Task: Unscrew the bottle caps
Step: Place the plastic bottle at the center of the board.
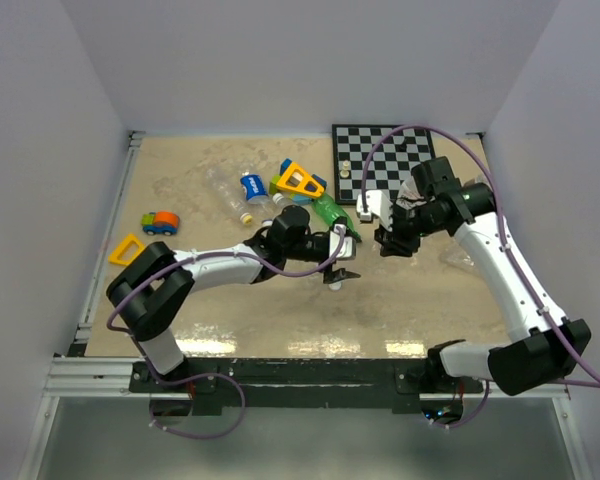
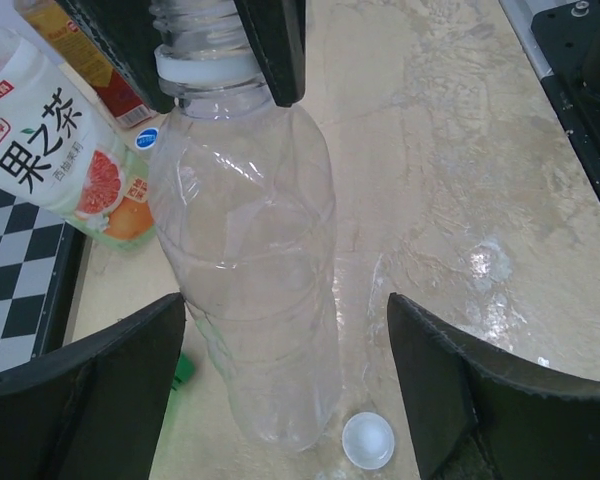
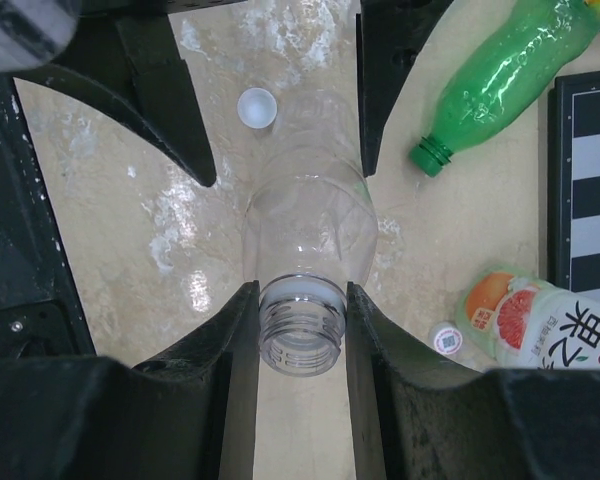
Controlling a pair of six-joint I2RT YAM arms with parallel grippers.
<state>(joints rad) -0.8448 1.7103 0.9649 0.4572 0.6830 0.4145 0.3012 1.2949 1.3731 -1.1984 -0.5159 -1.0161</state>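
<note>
The right gripper is pinching the clear bottle by its neck, so the left gripper should hold the bottle's lower end steady while the right gripper takes the bottle's wider shoulder [image 2: 245, 155].
A clear bottle [image 2: 250, 250] hangs above the table, its threaded mouth [image 3: 300, 345] bare, with a white ring under the threads. My right gripper [image 3: 301, 300] is shut on its neck. My left gripper [image 2: 285, 390] is open around the bottle's lower end, its left finger close to the wall and its right finger well apart. One loose white bottle cap [image 2: 368, 440] lies on the table under the bottle's base. A juice bottle [image 3: 540, 320] with a grapefruit label stands nearby. The green bottle [image 3: 500, 70] lies with its green cap on.
A chessboard [image 1: 385, 160] with small pale pieces sits at the back right. Another clear bottle with a blue label [image 1: 250, 190], a yellow-orange triangle toy [image 1: 300, 180], a toy car [image 1: 162, 222] and a yellow triangle [image 1: 127, 250] lie at the back left.
</note>
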